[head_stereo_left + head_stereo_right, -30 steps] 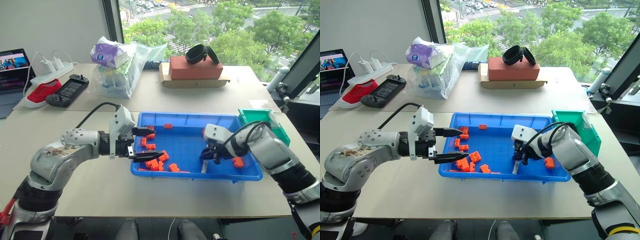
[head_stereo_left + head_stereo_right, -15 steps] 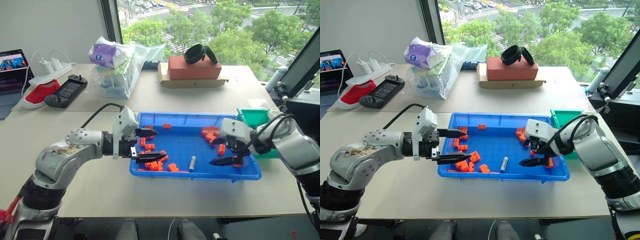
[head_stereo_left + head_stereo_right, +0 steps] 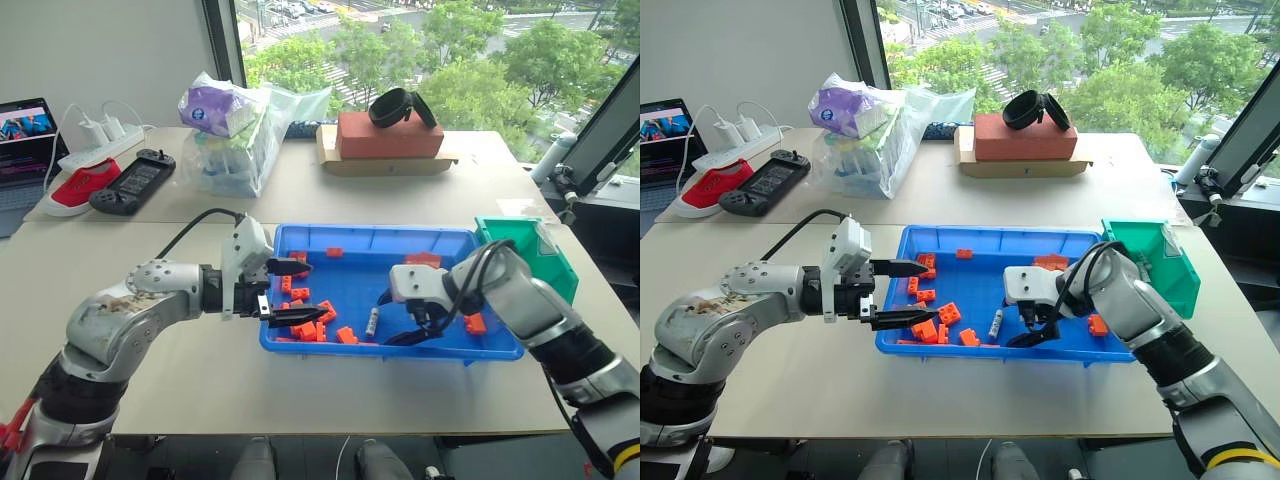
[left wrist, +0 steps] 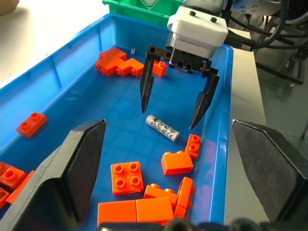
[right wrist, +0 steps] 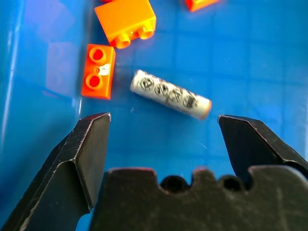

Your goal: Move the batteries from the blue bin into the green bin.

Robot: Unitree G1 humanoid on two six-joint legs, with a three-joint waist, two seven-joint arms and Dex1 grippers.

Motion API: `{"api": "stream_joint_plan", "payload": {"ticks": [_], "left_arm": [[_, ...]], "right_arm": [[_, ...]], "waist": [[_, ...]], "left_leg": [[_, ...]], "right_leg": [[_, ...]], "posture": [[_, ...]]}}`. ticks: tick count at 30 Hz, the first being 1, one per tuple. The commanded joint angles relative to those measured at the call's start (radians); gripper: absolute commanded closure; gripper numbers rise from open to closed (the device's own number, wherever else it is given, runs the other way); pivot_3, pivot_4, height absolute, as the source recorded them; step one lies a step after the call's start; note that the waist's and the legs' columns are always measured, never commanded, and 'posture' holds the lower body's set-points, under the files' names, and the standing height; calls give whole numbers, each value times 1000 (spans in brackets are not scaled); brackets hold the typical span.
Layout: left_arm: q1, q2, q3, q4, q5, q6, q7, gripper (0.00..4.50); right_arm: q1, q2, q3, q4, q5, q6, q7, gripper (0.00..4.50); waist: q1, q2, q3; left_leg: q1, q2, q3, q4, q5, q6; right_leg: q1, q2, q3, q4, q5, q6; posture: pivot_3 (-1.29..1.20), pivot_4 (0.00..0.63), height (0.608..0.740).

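The battery lies across the right gripper's fingers, so the robot's right gripper should turn to line up with the battery and pinch its long sides [image 5: 169, 95] before lifting it.
The blue bin [image 3: 300, 343] sits mid-table. One silvery battery [image 3: 372, 322] lies flat on its floor near the front wall, also seen as the battery [image 5: 171, 94] in the right wrist view. My right gripper [image 3: 389, 320] is open and reaches down into the bin, its fingers [image 4: 146, 89] standing on either side of the battery [image 4: 162, 128] without touching it. At the bin's left end my left gripper [image 3: 303, 293] hangs open over orange bricks, holding nothing. The green bin [image 3: 525, 250] stands against the blue bin's right end.
Orange toy bricks [image 3: 312, 325] are piled at the bin's front left, with more at the back right [image 3: 424, 260] and one beside the battery [image 5: 97, 70]. Behind the bin are a plastic bag [image 3: 235, 135], a red box [image 3: 390, 135] and a game controller [image 3: 133, 180].
My right gripper went from shut to open. It swung toward the green bin, then back left over the battery, which now lies loose on the bin floor. The left arm stayed still.
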Motion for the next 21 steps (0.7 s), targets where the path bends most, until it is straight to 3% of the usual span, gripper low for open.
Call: {"api": "stream_joint_plan", "payload": {"ticks": [1,6,12,15,21], "left_arm": [[12,17,40,-42,-18,2,10,0],[39,26,58,-60,-23,4,20,0],[65,31,72,-78,-33,4,36,0],[70,30,69,-82,-35,0,42,0],[68,28,62,-72,-29,-10,42,0]], "right_arm": [[-55,44,7,80,-32,-83,9,312],[-96,96,24,180,-65,-127,22,312],[-85,86,4,235,-75,-111,40,312],[-67,74,-17,235,-65,-92,40,986],[-20,62,-31,207,-74,-71,31,3033]], "waist": [[0,0,0],[0,0,0],[2,0,0],[2,0,0],[0,0,0]], "left_leg": [[0,0,0,0,0,0],[0,0,0,0,0,0],[0,0,-1,0,0,0],[0,0,-1,0,0,0],[1,0,-1,0,0,-1]], "right_leg": [[0,0,0,0,0,0],[0,0,0,0,0,0],[1,0,-1,0,0,0],[1,0,-1,0,0,0],[1,0,-1,0,0,0]], "posture": [[0,150,740],[0,150,740],[0,150,740],[0,150,740],[0,150,740]]}}
